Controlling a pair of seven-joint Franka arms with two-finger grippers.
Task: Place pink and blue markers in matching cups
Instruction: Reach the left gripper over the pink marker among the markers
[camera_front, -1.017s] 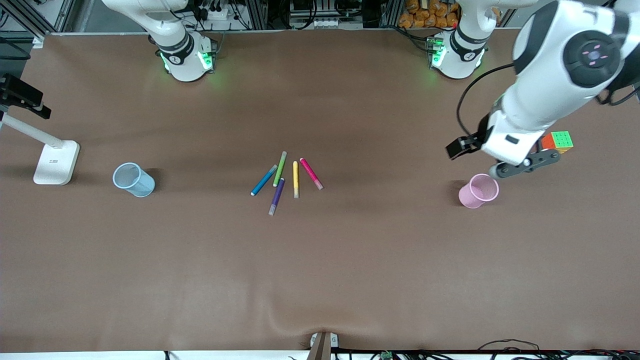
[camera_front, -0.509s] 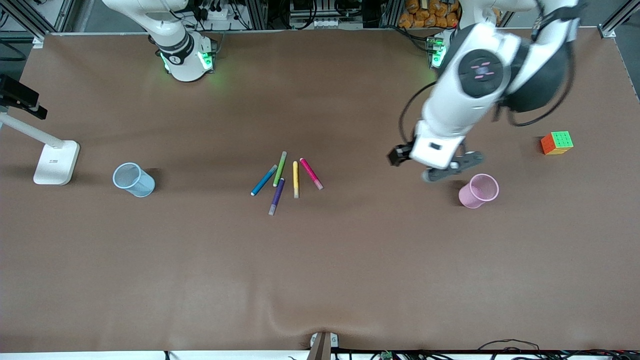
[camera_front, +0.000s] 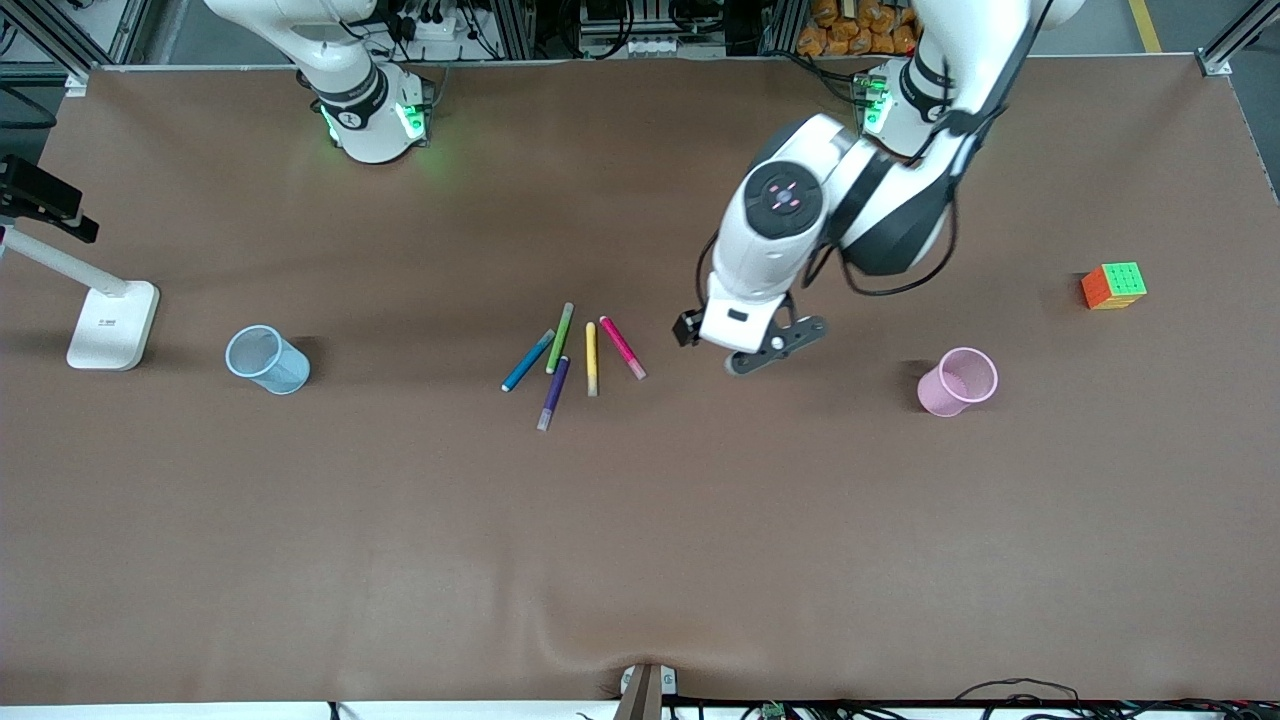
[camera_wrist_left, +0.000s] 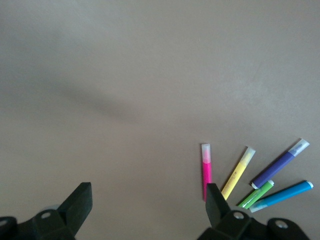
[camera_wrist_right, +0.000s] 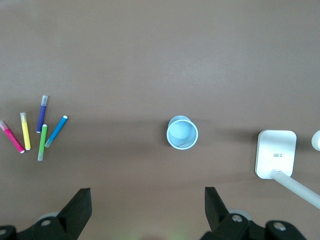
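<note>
The pink marker's clear end (camera_front: 636, 366) (camera_wrist_left: 206, 156) is the one away from the green pen. My left gripper moves there next and closes on it.
The pink marker (camera_front: 622, 347) and the blue marker (camera_front: 527, 361) lie flat in a small fan of pens at mid-table. The pink cup (camera_front: 958, 381) stands toward the left arm's end, the blue cup (camera_front: 267, 359) toward the right arm's end. My left gripper (camera_front: 745, 345) hangs open and empty over bare table between the pens and the pink cup. In the left wrist view (camera_wrist_left: 148, 200) the pink marker (camera_wrist_left: 206, 167) lies beside one finger and the blue marker (camera_wrist_left: 282, 195) farther off. My right gripper (camera_wrist_right: 148, 205) is open and empty, high near its base, waiting; it sees the blue cup (camera_wrist_right: 182, 132).
Lime-green (camera_front: 560, 338), yellow (camera_front: 591, 358) and dark purple (camera_front: 553, 393) pens lie among the markers. A white lamp base (camera_front: 113, 325) stands at the right arm's end, beside the blue cup. A colour cube (camera_front: 1113, 285) sits at the left arm's end.
My left arm has swung from over the pink cup toward the pens at mid-table. The pens, the cups and the right arm have not moved.
</note>
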